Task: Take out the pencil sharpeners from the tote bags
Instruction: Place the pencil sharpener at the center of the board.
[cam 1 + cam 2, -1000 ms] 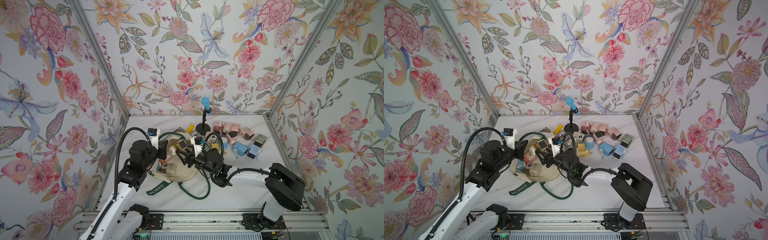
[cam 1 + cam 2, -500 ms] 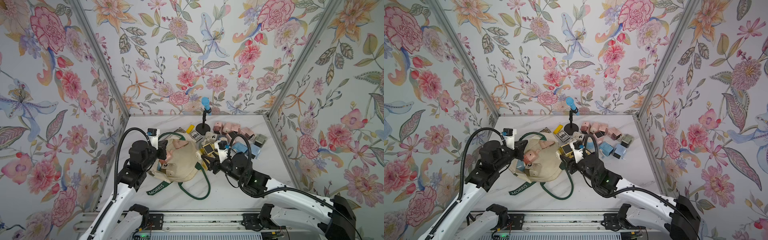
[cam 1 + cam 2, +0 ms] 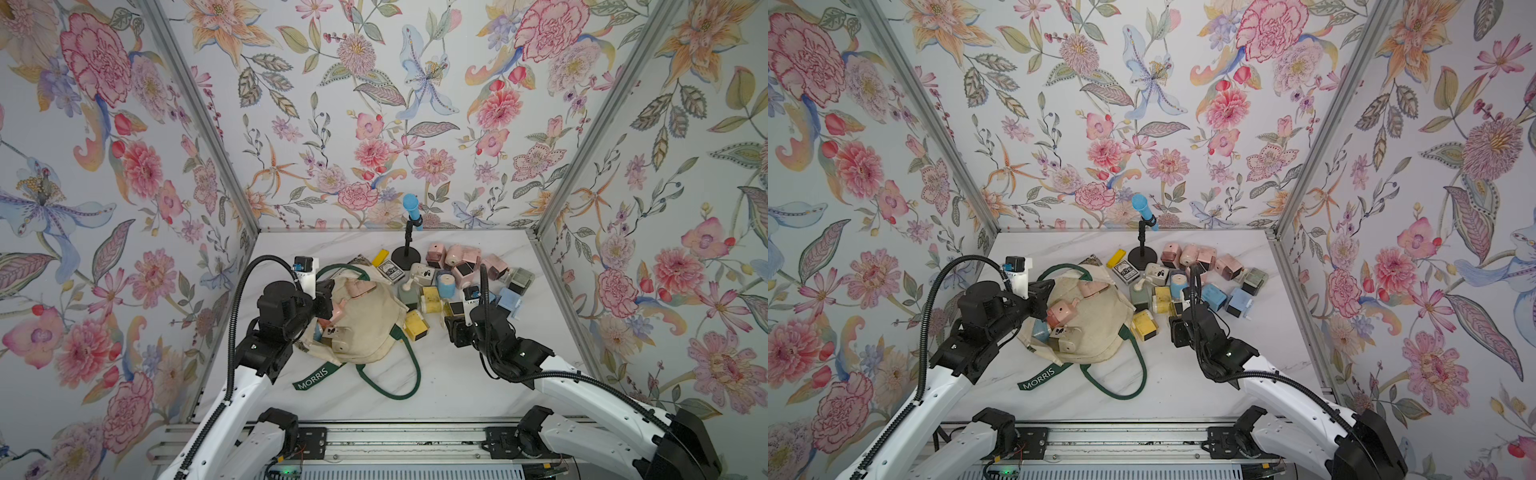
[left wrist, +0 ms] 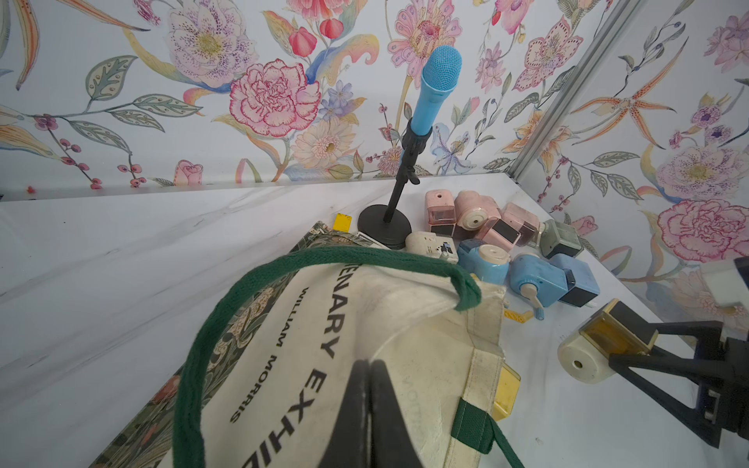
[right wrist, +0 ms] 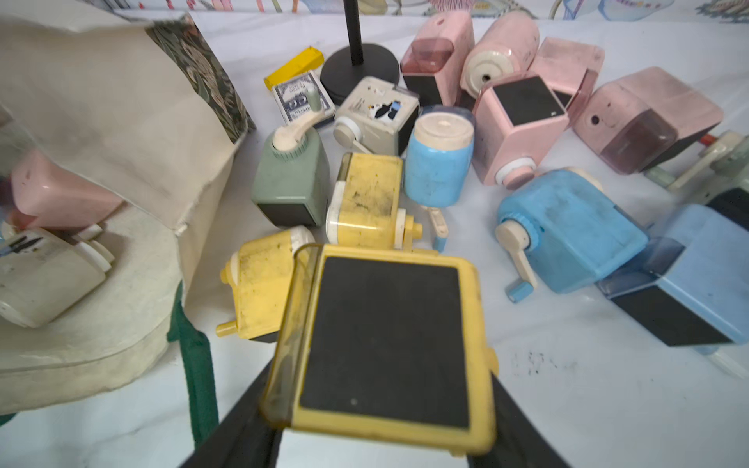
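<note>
The yellow pencil sharpener in my right gripper should be let go beside the yellow pencil sharpener nearest the cream tote bag (image 3: pixel 437 321) (image 5: pixel 362 316). The held sharpener is now above the table.
The cream tote bag (image 3: pixel 365 328) (image 3: pixel 1096 328) with dark green handles lies on its side at the left of the table. Pink (image 3: pixel 359 287) (image 3: pixel 1061 311) and cream (image 3: pixel 1065 334) pencil sharpeners show in its mouth. My left gripper (image 4: pixel 369 364) (image 3: pixel 324 297) is shut on the bag's canvas at the rim. To the right of the bag, my right gripper (image 5: pixel 381 372) (image 3: pixel 455 322) is shut on a yellow pencil sharpener (image 5: pixel 385 336) (image 4: pixel 600 344), dark base toward the camera, and holds it above the table. Just beyond it lies a pile of several pink, blue, yellow, green and cream sharpeners (image 3: pixel 457 270) (image 5: pixel 437 162).
A blue microphone (image 3: pixel 411 208) on a black stand (image 3: pixel 405 259) rises behind the pile. A flat yellow bar (image 3: pixel 380 257) and a small dark printed box (image 3: pixel 390 271) lie beside its base. A green handle loop (image 3: pixel 399 374) trails toward the front. Floral walls close three sides.
My right arm has swung from over the bag's mouth to the right, carrying the yellow sharpener out toward the pile. The left gripper has stayed where it was on the bag.
</note>
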Robot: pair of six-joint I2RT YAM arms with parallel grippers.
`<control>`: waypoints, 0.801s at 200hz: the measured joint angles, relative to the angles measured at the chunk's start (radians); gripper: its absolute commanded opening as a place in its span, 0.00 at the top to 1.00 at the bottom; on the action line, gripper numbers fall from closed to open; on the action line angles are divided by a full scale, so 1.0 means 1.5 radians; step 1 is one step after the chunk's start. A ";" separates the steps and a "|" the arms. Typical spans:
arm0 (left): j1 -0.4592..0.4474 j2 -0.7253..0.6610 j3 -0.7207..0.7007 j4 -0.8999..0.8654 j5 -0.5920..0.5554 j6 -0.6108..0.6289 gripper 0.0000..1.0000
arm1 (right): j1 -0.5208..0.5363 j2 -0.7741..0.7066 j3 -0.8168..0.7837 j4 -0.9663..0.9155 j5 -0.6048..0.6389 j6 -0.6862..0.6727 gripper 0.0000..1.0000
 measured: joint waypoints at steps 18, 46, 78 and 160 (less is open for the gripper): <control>0.000 0.000 0.000 0.000 -0.001 0.000 1.00 | -0.002 0.037 0.006 -0.012 0.000 0.002 0.47; 0.000 -0.001 0.000 0.000 -0.001 0.000 1.00 | -0.002 0.088 0.022 -0.020 -0.004 0.001 0.46; 0.000 -0.001 0.000 0.000 -0.001 0.000 1.00 | -0.002 0.144 0.044 -0.019 -0.010 0.001 0.44; 0.000 -0.001 0.000 0.000 -0.001 0.000 1.00 | -0.001 0.266 0.109 -0.004 -0.025 0.000 0.34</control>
